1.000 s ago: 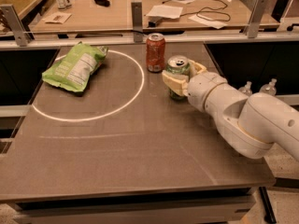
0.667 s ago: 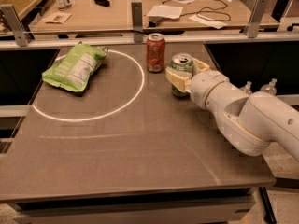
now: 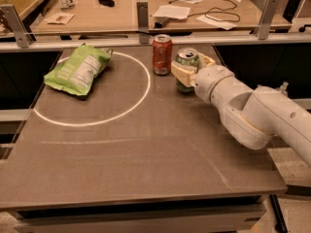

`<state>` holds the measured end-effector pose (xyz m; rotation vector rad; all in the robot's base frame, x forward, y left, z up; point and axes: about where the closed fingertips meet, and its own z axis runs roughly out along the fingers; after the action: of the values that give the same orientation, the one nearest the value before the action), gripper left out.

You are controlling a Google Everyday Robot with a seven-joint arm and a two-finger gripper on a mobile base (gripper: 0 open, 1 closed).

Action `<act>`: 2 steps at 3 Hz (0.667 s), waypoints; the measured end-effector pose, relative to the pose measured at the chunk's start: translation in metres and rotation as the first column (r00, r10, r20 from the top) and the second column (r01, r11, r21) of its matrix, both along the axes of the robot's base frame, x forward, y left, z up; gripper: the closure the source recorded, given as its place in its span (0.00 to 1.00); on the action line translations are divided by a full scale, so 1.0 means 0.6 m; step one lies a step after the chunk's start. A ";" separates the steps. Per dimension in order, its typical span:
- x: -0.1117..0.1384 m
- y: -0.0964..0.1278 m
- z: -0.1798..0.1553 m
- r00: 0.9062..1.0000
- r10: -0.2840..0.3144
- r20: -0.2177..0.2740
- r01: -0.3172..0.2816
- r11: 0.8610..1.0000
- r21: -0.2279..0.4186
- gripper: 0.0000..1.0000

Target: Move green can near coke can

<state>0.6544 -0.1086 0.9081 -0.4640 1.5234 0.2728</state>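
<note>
I need to let go of the green can on the dark table [image 3: 181,84], right up against the coke can.
The green can [image 3: 186,62] stands upright on the dark table [image 3: 146,144], just right of the coke can [image 3: 162,54], with a small gap between them. The coke can is red-orange with a silver top and stands upright at the right rim of the white circle [image 3: 92,89]. My gripper [image 3: 189,71] reaches in from the right, and its cream fingers [image 3: 181,73] sit on either side of the green can, closed on its body. The middle part of the green can is hidden behind the gripper.
A flat green chip bag [image 3: 77,71] lies at the left, across the white circle's edge. A metal rail [image 3: 146,39] with upright posts runs along the table's far edge. Behind it is a wooden desk [image 3: 121,13] with papers and cables.
My gripper and the green can have shifted slightly back, toward the table's far edge. The coke can and chip bag have not moved.
</note>
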 end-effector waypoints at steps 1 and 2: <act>0.031 0.008 0.008 1.000 0.004 -0.018 -0.004 1.000 0.012 1.00; 0.051 0.014 -0.005 0.999 0.010 -0.054 -0.009 0.999 0.032 1.00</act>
<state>0.6847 -0.1003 0.9049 -0.4420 1.5674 0.3184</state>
